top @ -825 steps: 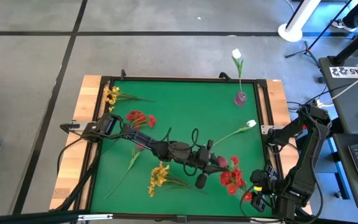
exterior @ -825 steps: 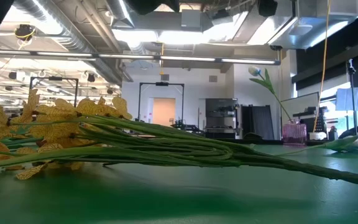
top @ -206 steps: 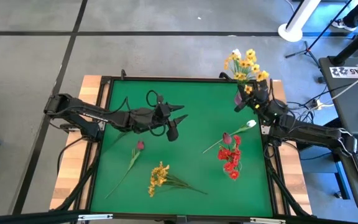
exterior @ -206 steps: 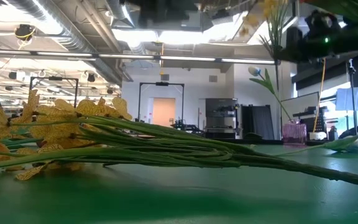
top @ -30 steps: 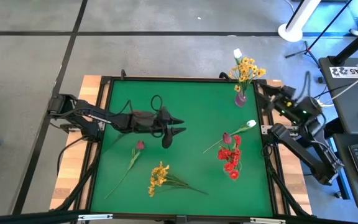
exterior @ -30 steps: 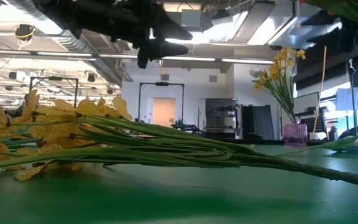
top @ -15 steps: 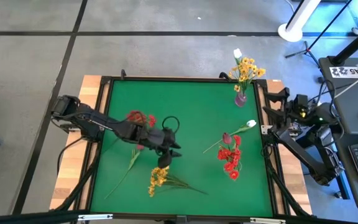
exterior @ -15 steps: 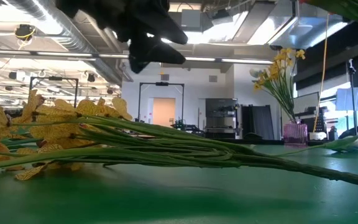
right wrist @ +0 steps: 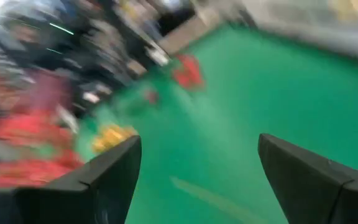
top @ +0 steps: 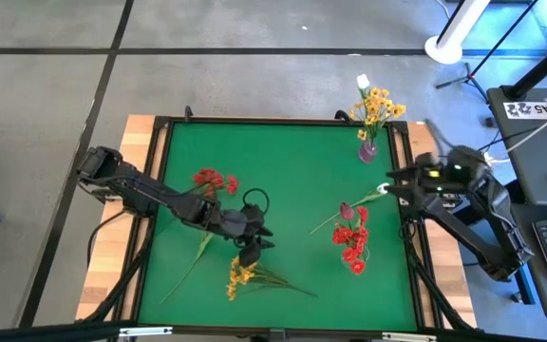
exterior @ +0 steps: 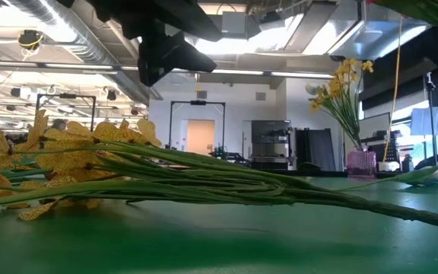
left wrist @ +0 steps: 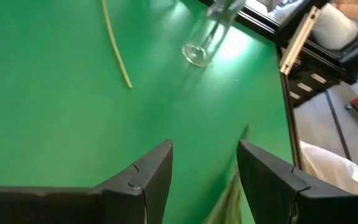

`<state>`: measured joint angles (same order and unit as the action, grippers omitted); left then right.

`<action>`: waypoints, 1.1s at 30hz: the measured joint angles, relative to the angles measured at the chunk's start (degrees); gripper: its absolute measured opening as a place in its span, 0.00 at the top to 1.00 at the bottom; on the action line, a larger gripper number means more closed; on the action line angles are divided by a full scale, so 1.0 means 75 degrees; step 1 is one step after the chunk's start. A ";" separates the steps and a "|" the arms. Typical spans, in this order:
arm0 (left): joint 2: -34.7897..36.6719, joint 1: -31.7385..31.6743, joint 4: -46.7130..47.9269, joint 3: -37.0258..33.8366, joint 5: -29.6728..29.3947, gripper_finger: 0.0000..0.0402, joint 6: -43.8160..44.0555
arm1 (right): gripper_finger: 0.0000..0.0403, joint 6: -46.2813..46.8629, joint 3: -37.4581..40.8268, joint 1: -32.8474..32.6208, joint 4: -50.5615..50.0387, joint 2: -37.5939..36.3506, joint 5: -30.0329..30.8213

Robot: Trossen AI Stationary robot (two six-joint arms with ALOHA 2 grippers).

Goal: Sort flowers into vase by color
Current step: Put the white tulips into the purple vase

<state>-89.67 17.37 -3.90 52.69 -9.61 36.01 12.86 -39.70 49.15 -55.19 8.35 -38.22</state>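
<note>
Next, I close my right gripper on the upper stem (top: 363,200) of the lying white tulip, slightly below its head, next to the clear glass of the red flowers.
A pink vase (top: 367,149) at the far right holds yellow flowers (top: 376,103) and a white tulip (top: 362,83). Red flowers (top: 352,243) stand in a clear glass (left wrist: 197,53) at the right. Beside it a white tulip (top: 383,190) and a dark pink bud (top: 347,208) lie on the green mat. A yellow spray (top: 240,275), a red cluster (top: 213,179) and a pink bud (top: 213,224) lie at the left. My left gripper (top: 254,249) hangs open above the yellow spray's head. My right gripper (top: 392,182) is open at the right edge, near the lying tulip.
A black frame and wooden borders (top: 141,152) surround the mat. The middle of the mat (top: 292,180) between the two flower groups is bare. In the low view the yellow spray (exterior: 67,156) lies close to the camera, with my left gripper (exterior: 169,53) above it.
My left gripper has swung from the mat's middle to the left and come down, stopping over the yellow spray. My right gripper has moved from the pink vase to the right edge, near the lying tulip, and turned toward the mat.
</note>
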 joint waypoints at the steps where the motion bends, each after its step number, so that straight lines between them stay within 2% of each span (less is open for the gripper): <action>1: 0.0000 -0.0002 -0.0020 0.0000 -0.0053 0.57 0.0000 | 0.21 0.0007 0.0039 0.0000 -0.0450 0.0137 0.0275; 5: 0.0000 -0.0096 -0.0026 0.0000 -0.0167 0.57 -0.0066 | 0.21 0.0477 0.0370 0.0000 -0.1387 0.0548 0.1368; 8: 0.0000 -0.0170 -0.0031 0.0000 -0.0226 0.57 -0.0143 | 0.21 0.1020 0.0593 0.0000 -0.1076 0.0776 0.1654; 17: 0.0000 -0.0181 -0.0030 0.0000 -0.0253 0.57 -0.0564 | 0.21 0.1454 0.0621 -0.0006 -0.0966 0.2425 0.1568; 22: 0.0000 -0.0219 -0.0030 0.0000 -0.0310 0.57 -0.0827 | 0.21 0.1051 0.0619 -0.0009 -0.1058 0.3664 0.1565; 33: 0.0000 -0.0220 -0.0001 0.0000 -0.0398 0.57 -0.0898 | 0.21 0.0836 0.0618 -0.0009 -0.1109 0.5675 0.1578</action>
<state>-89.67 15.72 -3.90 52.69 -12.60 29.28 19.14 -35.07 49.08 -63.51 50.91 -26.38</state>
